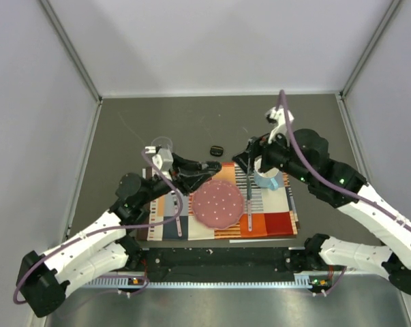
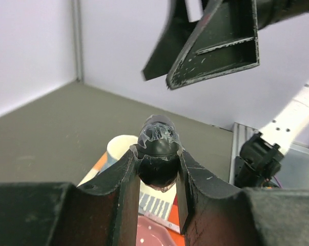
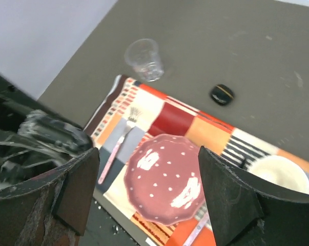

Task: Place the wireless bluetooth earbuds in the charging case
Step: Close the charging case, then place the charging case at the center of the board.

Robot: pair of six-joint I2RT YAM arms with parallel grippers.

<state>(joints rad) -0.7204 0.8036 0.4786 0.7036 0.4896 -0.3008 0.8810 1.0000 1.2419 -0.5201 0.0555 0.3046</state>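
My left gripper is holding the black charging case and will let go of it on the grey table (image 1: 235, 150) beside the other small black object, just beyond the placemat.
My left gripper (image 1: 215, 166) is shut on a small glossy black charging case with clear film around it, held in the air above the placemat's far edge. No loose earbud can be clearly seen, only the charging case in my left gripper. Another small black object, like a pebble with a pale seam, lies on the grey table just beyond the mat; it also shows in the right wrist view (image 3: 222, 94). My right gripper (image 1: 249, 153) is open and empty, raised to the right of the left one, with its fingers (image 2: 210, 46) close above the charging case. In its own view the right gripper (image 3: 148, 154) hangs over the plate.
A striped placemat (image 1: 273, 221) holds a pink dotted plate (image 1: 219, 204), a pink fork (image 1: 178, 221) on its left, a utensil (image 1: 250, 204) on its right and a blue mug (image 1: 268, 176). A clear plastic cup (image 1: 162, 144) stands behind the mat's left corner.
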